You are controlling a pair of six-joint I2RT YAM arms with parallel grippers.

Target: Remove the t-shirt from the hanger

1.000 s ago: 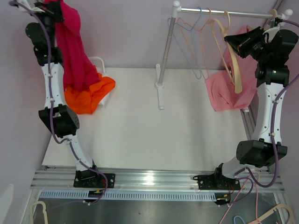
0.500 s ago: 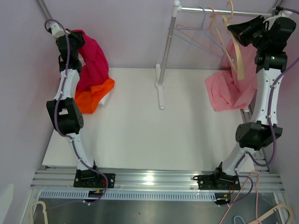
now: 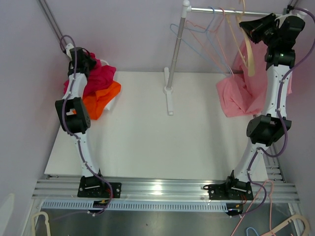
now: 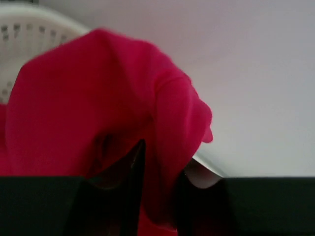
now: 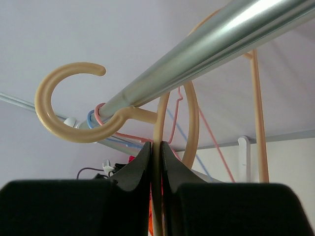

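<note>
I will use my right gripper to hang the bare cream hanger, now just under the rail, on the metal rail [image 3: 241, 13] [image 5: 142, 93], next to the pink wire hanger.
My left gripper [image 3: 84, 58] is part open around a fold of the magenta t-shirt [image 3: 100, 76], low over the pile at the table's back left. In the left wrist view the shirt [image 4: 98, 98] bunches between my fingers and fills the left and middle of the frame. My right gripper [image 3: 244, 24] is shut on a bare cream hanger [image 3: 250, 59] at the top right, just under the metal rail [image 3: 231, 12]. In the right wrist view the hanger's hook [image 5: 69, 105] curls beside the rail [image 5: 206, 44], and I cannot tell whether it rests on it.
An orange garment [image 3: 101, 98] lies under the magenta shirt, with a white basket [image 4: 29, 24] behind. A pink garment [image 3: 241, 93] hangs from the rail at the right. Blue and pink wire hangers [image 3: 197, 34] hang on the rail. The rack post [image 3: 174, 49] stands at the back centre.
My left arm has dropped from high up, bringing the magenta shirt down onto the pile. My right arm has moved the cream hanger further towards the back, close by the rail.
</note>
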